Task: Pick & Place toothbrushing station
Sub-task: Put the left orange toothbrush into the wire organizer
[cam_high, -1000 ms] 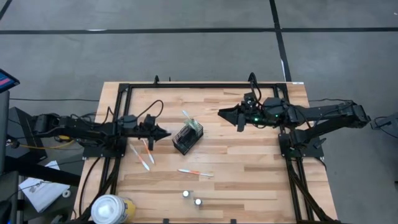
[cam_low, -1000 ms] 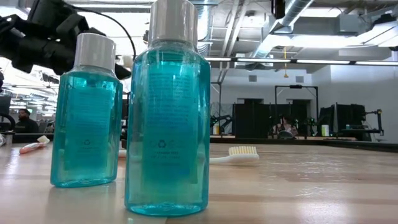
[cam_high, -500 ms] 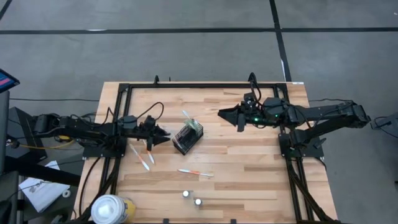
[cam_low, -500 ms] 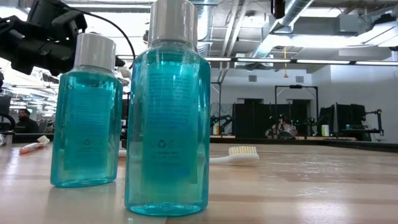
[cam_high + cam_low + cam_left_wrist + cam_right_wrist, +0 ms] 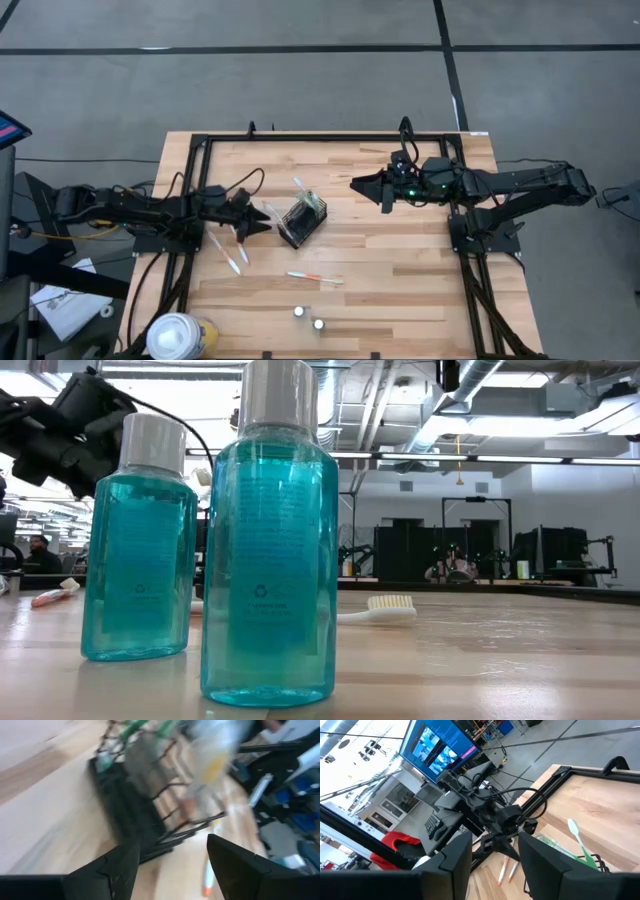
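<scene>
The robot's left gripper will next close on the orange middle of the handle (image 5: 227, 255) of the paired loose toothbrush that lies farther from the black holder.
The black wire-mesh holder (image 5: 302, 221) stands near the table's middle, with a green-and-white toothbrush (image 5: 300, 186) sticking out of its far end. My left gripper (image 5: 262, 222) is open just left of the holder (image 5: 140, 805), fingers pointing at it. A white toothbrush (image 5: 272, 211) lies against the holder's left rim, blurred in the left wrist view (image 5: 210, 760) and beyond the fingers. Loose toothbrushes lie on the wood (image 5: 232, 248) (image 5: 313, 277). My right gripper (image 5: 353, 182) hovers open and empty, right of the holder.
Two blue-green mouthwash bottles (image 5: 140, 540) (image 5: 270, 540) stand near the table's near edge, seen from above as white caps (image 5: 298, 312) (image 5: 318, 324). A large white-and-yellow round container (image 5: 180, 335) sits at the near left corner. Bare wood lies right of the holder.
My left gripper has opened beside the holder. A white toothbrush that was not showing before now lies against the holder's left rim. My right arm has kept still.
</scene>
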Controlling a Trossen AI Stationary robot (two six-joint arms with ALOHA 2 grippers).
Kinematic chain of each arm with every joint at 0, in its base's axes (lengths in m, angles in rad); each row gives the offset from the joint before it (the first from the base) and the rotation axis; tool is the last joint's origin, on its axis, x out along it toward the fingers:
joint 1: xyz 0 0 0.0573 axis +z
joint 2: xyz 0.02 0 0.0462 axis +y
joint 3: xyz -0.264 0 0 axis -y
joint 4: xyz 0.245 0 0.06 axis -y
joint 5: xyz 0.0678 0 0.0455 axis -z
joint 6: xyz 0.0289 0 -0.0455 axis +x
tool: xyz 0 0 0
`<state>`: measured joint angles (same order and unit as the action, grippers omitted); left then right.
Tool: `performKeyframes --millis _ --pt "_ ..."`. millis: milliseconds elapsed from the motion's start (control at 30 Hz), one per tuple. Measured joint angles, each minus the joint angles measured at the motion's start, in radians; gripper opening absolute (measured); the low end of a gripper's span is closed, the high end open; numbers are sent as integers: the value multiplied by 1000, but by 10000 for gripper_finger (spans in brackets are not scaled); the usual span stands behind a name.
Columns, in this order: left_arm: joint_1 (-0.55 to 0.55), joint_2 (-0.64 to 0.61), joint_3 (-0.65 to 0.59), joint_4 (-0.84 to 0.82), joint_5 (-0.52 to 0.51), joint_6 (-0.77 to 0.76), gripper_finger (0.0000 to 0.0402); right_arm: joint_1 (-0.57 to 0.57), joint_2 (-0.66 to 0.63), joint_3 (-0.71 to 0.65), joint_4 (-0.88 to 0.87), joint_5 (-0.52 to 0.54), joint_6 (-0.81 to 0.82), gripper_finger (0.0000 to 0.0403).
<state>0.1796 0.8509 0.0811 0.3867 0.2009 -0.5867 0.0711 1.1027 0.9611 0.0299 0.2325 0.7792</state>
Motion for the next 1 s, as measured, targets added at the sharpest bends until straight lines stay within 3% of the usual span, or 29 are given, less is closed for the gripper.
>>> performKeyframes --millis 400,500,600,733,867,1000 --pt "65 -21 3 -31 -43 -36 223 0 0 0 0 -26 0 151" --pt "123 -83 31 -27 -103 13 223 0 0 0 0 -27 -1 150" --pt "232 -171 77 -30 -80 30 223 -4 0 0 0 -52 -6 147" --pt "372 -285 158 -245 54 62 223 -15 0 0 -1 -93 -27 145" --pt "454 -368 237 -496 104 154 223 -24 0 0 -2 -112 -45 145" --pt "503 -407 318 -625 141 112 223 -31 0 0 -2 -122 -80 147"
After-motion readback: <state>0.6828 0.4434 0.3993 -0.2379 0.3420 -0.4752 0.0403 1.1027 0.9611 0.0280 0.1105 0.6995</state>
